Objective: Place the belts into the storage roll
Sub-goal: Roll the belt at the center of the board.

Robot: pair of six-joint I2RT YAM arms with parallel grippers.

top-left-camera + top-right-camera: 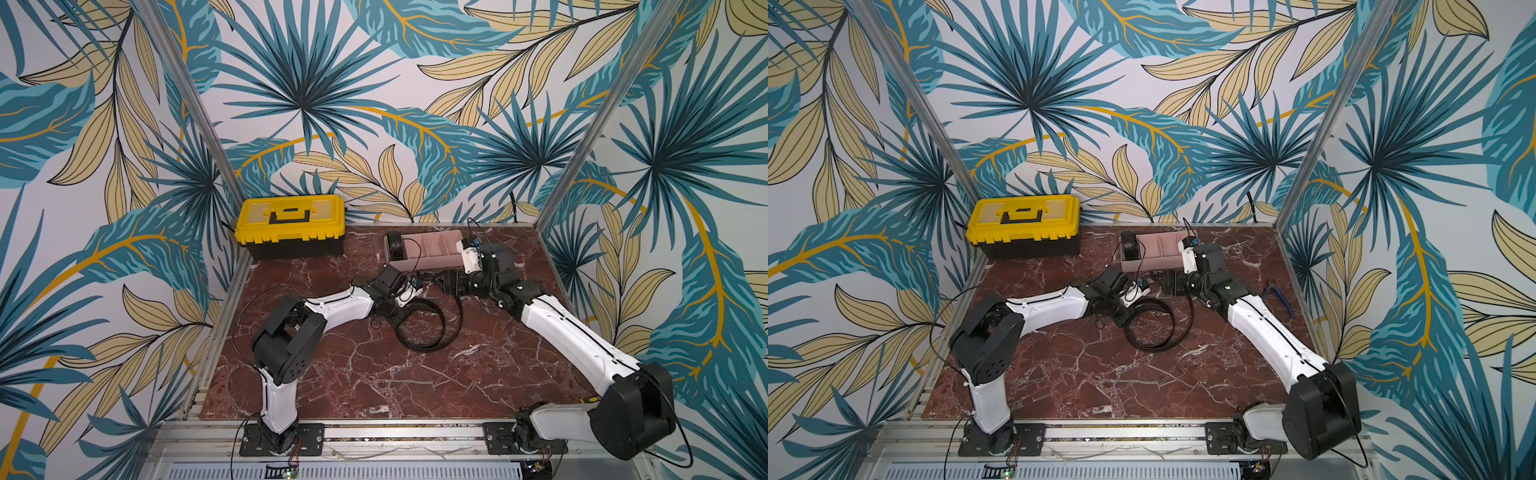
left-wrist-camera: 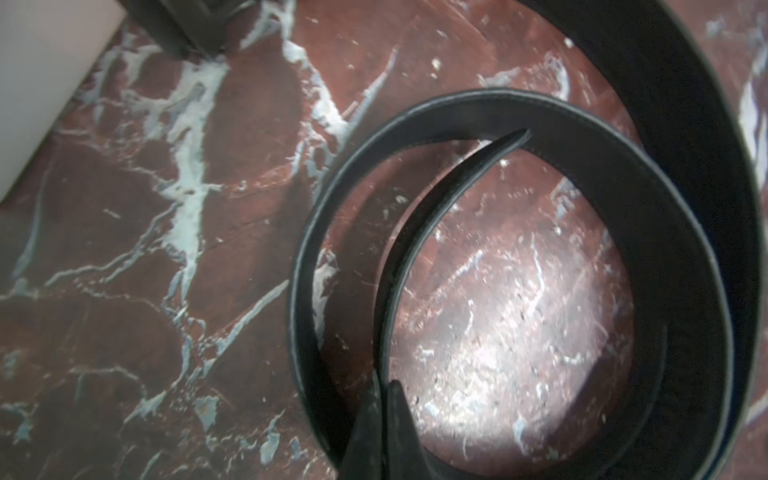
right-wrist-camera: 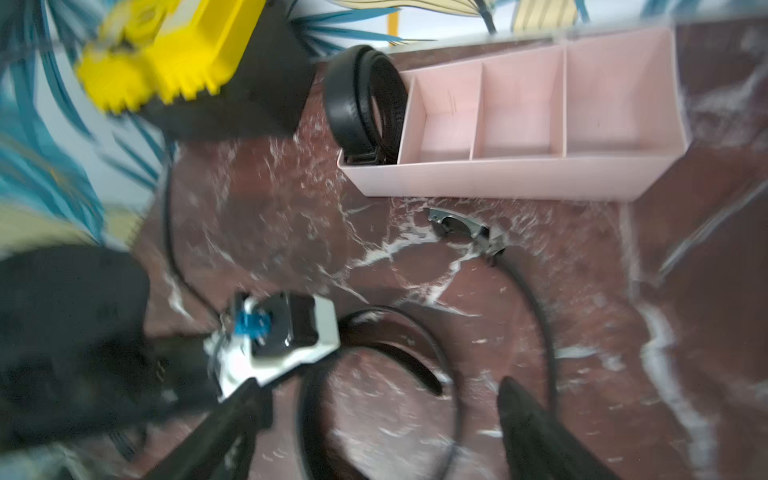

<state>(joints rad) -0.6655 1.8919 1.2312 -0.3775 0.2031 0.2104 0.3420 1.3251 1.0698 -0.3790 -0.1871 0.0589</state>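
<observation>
The loose belt's loops are too wide for a compartment of the storage tray. I will take the loose belt's inner end [image 2: 505,144] past my left gripper with my right gripper before winding tighter.
One belt [image 3: 365,104] sits as a tight black coil in the end compartment of the pale pink storage tray [image 3: 540,178], seen in both top views [image 1: 432,259]. The other belt [image 2: 623,232] lies in loose loops on the marble [image 1: 443,328], its metal buckle [image 3: 465,228] just in front of the tray. My left gripper [image 2: 384,386] is shut on this loose belt's inner strap, low at the loop's left side [image 1: 392,318]. My right gripper [image 3: 378,386] hangs open over the loop, nothing between its fingers [image 3: 532,428], near the tray's front wall [image 1: 446,284].
A yellow-and-black toolbox [image 1: 291,224] stands shut at the back left, next to the tray. Blue-handled pliers [image 1: 1277,293] lie near the right edge. Patterned walls and metal posts [image 1: 582,137] close in the marble table [image 1: 374,386]. Thin black cables [image 1: 241,328] trail off the arms.
</observation>
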